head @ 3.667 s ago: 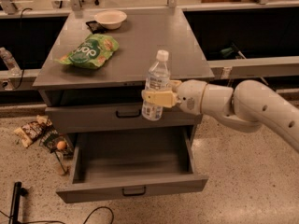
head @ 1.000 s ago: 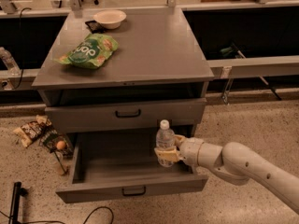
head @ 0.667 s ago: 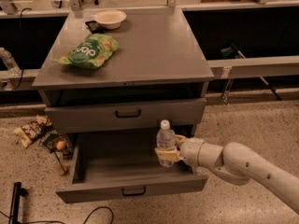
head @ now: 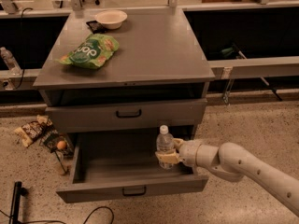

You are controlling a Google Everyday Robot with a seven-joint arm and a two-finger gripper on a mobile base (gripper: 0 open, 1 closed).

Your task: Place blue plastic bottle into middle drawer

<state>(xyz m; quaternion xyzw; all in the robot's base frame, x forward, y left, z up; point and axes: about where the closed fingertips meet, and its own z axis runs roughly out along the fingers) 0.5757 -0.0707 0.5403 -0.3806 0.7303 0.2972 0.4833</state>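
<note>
Next, I release the blue plastic bottle upright on the open drawer's bottom [head: 166, 167], close to the side nearest my arm.
The blue plastic bottle [head: 164, 143] is a small clear bottle with a white cap. It is held upright over the open middle drawer [head: 126, 183], at the drawer's right side. My gripper [head: 166, 157] reaches in from the right and is shut on the bottle's lower half. The drawer is the cabinet's lowest one, pulled out, with a small black handle [head: 134, 191] on its front. The drawer above [head: 126, 114] is closed.
On the grey cabinet top [head: 154, 50] lie a green chip bag [head: 91, 51] and a white bowl [head: 110, 18]. Snack wrappers and a small orange object [head: 44, 136] lie on the floor at the left. A cable [head: 93, 213] runs along the floor in front.
Over the earlier frames my gripper carried the bottle down from beside the cabinet top into the open drawer. In the last second it has barely moved.
</note>
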